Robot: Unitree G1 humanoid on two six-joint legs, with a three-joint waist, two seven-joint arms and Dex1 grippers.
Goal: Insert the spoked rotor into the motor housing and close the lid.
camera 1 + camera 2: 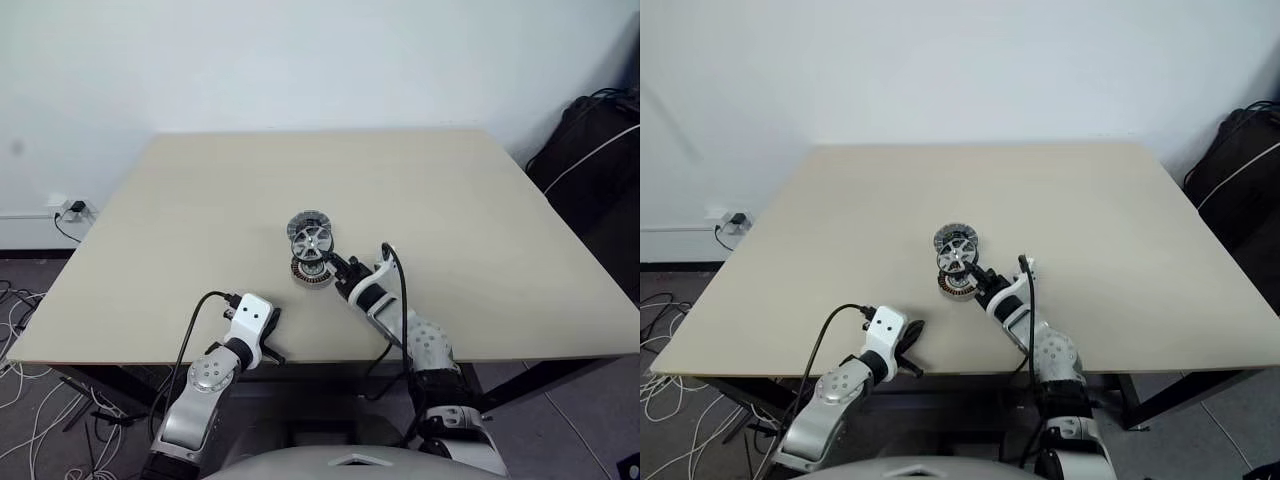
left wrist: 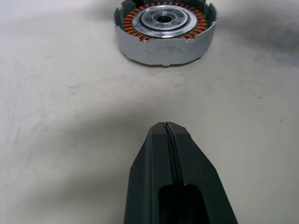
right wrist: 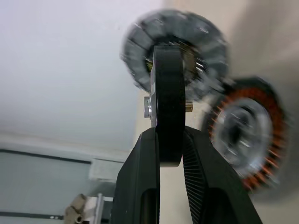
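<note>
Next, I let go of the spoked rotor with my right gripper over the ring of copper windings in the motor housing (image 1: 311, 267) (image 3: 241, 135).
My right gripper (image 1: 329, 258) is shut on the spoked rotor (image 1: 311, 241), a silver wheel held roughly flat, face up, just above the table (image 1: 200, 220). In the right wrist view the rotor (image 3: 167, 93) stands edge-on between the two fingers (image 3: 142, 177). Right under it lies the motor housing (image 1: 313, 272), its copper windings showing (image 2: 166, 28) (image 3: 247, 135). Just behind the rotor, the lid (image 1: 306, 223) with dark and silver segments lies flat, partly hidden (image 3: 140, 51). My left gripper (image 1: 273, 345) is shut and empty near the table's front edge, pointing toward the housing (image 2: 167, 126).
A black bag (image 1: 590, 150) stands on the floor past the table's right edge. A wall socket with a plug (image 1: 70, 209) and loose cables (image 1: 25, 410) are on the left. The front table edge runs just under my left wrist.
</note>
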